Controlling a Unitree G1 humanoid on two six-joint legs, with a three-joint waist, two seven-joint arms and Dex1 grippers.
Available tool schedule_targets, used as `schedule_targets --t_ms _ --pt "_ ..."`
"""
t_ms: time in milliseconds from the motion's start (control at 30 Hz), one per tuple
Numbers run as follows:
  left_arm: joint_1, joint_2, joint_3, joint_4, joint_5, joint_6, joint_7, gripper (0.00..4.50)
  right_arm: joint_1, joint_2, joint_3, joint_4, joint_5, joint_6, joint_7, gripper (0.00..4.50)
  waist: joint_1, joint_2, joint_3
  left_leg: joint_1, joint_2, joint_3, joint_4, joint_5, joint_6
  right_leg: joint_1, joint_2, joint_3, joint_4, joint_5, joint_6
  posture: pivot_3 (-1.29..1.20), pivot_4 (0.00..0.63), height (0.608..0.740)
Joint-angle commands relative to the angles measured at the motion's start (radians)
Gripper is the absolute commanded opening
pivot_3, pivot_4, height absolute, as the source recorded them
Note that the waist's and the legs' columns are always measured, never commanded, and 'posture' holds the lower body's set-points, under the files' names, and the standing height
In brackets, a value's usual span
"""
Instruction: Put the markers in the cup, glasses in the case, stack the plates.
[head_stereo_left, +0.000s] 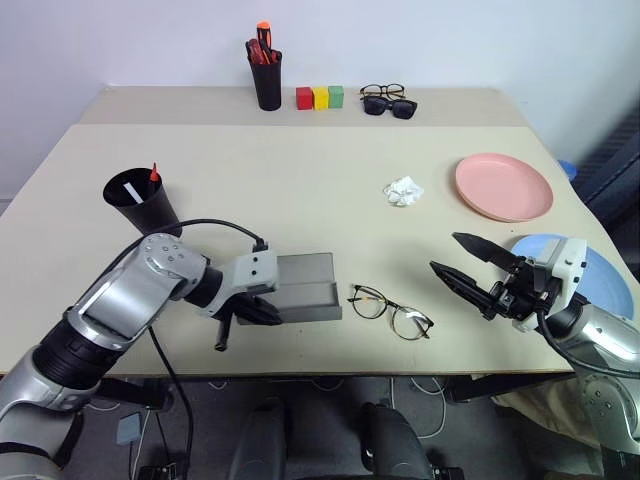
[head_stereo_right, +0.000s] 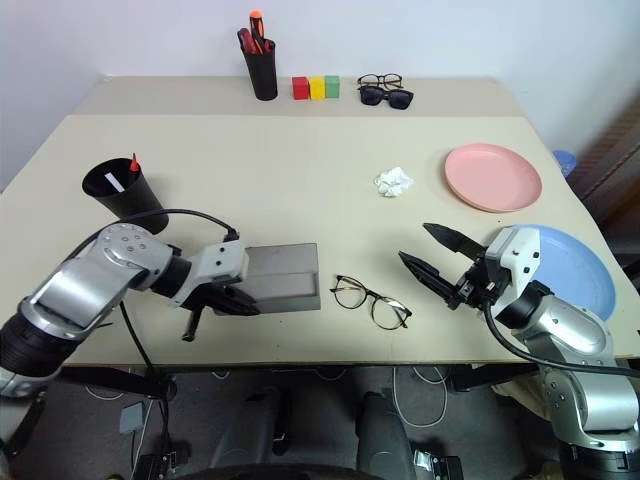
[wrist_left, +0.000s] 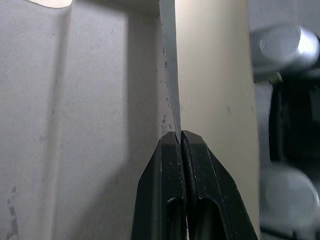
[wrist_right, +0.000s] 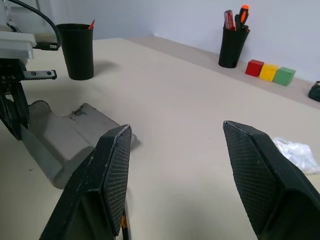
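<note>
My left gripper is going to let go of the grey case farther back on the table, centred on its back corner (head_stereo_left: 338, 252) nearest the glasses. The case now lies near the front edge.
The grey case (head_stereo_left: 305, 285) lies open near the table's front edge, and my left gripper (head_stereo_left: 270, 312) is shut on the thin edge of its wall (wrist_left: 169, 100). Just to its right lie the dark-rimmed glasses (head_stereo_left: 390, 310), folded on the table. Right of the glasses my right gripper (head_stereo_left: 445, 252) hovers open, holding nothing. The black cup (head_stereo_left: 142, 200) stands at the left with the red marker (head_stereo_left: 154, 172) and the white marker (head_stereo_left: 130, 188) inside it. The pink plate (head_stereo_left: 503, 186) sits at the right. The blue plate (head_stereo_left: 600, 275) lies nearer, partly behind my right arm.
At the back stand a black pen holder (head_stereo_left: 266, 75) with red and orange-handled tools, three coloured blocks (head_stereo_left: 320, 97) and black sunglasses (head_stereo_left: 390, 105). A crumpled white paper (head_stereo_left: 403, 190) lies left of the pink plate.
</note>
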Motion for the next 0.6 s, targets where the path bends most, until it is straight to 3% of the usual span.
schedule_targets --t_ms 33,367,600 --pt "-0.062 -0.069 -0.045 -0.027 0.014 0.073 0.080 0.02 -0.005 -0.014 -0.019 -0.019 0.011 -0.005 0.000 2.97 0.000 0.000 0.000 0.000 0.000 0.000 0.000 0.000 0.000 0.000 0.000 0.000 0.000 0.000 0.000 0.00 0.150 0.740" --pt "-0.197 -0.211 -0.121 0.111 0.045 0.067 0.177 0.02 0.023 -0.019 -0.045 -0.049 0.015 0.003 -0.018 2.97 -0.001 0.000 0.000 0.000 0.000 0.000 0.000 0.000 0.000 0.000 0.001 0.000 0.001 0.000 0.000 0.00 0.150 0.740" --pt "-0.222 -0.171 -0.088 0.205 0.061 -0.043 0.152 0.02 0.035 -0.016 -0.047 -0.064 0.017 0.003 -0.031 2.97 -0.003 0.000 0.000 0.000 0.000 0.000 0.000 0.000 0.000 0.000 0.001 0.000 0.001 0.000 0.000 0.00 0.150 0.740"
